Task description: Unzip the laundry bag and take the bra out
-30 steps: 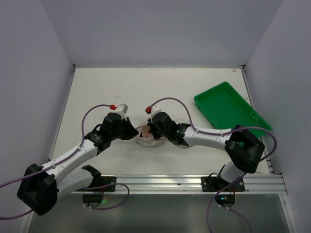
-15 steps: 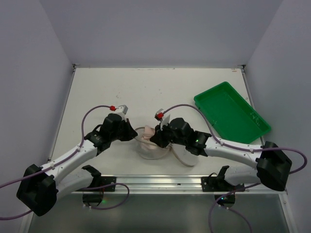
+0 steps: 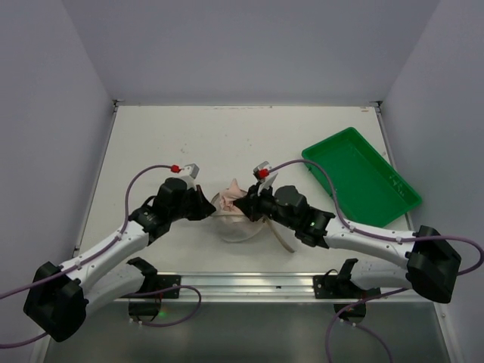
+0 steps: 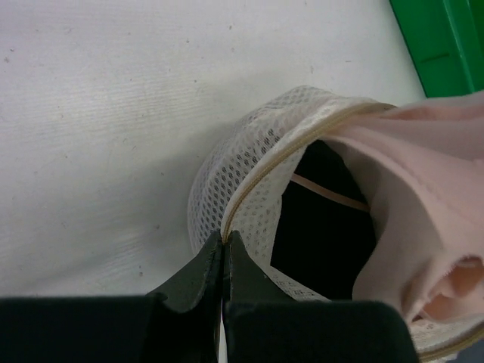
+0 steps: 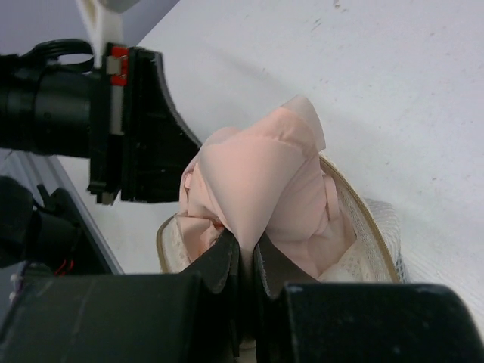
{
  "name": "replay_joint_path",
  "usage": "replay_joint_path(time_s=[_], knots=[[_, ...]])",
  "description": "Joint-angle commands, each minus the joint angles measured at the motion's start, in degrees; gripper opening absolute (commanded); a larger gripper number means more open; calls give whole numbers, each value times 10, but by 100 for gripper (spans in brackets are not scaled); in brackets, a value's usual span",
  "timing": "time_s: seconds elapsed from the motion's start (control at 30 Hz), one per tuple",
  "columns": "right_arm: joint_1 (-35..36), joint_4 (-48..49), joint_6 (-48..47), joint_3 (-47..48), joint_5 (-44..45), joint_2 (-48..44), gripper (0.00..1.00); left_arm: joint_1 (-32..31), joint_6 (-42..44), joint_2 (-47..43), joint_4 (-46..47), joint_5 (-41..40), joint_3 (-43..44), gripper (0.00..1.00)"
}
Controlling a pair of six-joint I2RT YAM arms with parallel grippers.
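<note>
I will release the bra from my right gripper in the back end of the green tray (image 3: pixel 338 163).
The laundry bag (image 3: pixel 240 227) is a cream-white mesh case with a tan rim, lying open near the table's front middle. My left gripper (image 4: pixel 225 240) is shut on its tan rim (image 4: pixel 261 172) at the bag's left side. The bra (image 5: pixel 261 178) is pale pink fabric, bunched and pulled partly up out of the open bag; it also shows in the top view (image 3: pixel 231 201) and the left wrist view (image 4: pixel 423 197). My right gripper (image 5: pixel 246 249) is shut on a fold of the bra, just right of the bag's mouth (image 5: pixel 363 219).
A green plastic tray (image 3: pixel 359 175) lies at the right side of the table, tilted; its corner shows in the left wrist view (image 4: pixel 442 38). The bag's flat lid (image 3: pixel 291 240) hangs open toward the front right. Grey walls enclose the table.
My right gripper has drawn back to the right and up with the bra, lifting pink fabric out of the bag. The left gripper has kept its hold on the rim.
</note>
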Motion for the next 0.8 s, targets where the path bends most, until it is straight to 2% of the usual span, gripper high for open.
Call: replay_joint_path(time_s=[0.0,0.27,0.53,0.77], knots=[[2,88,31,16,72,23,0,0,12,-27,13,9,2,0],[2,74,135,46,115,68,0,-1,10,-35,22,17,-10,0],[2,50,130,86,94,41,0,-1,-3,-4,30,6,-31,0],[-4,-34,89,155,86,-5,0,0,-9,-1,30,-1,-37,0]])
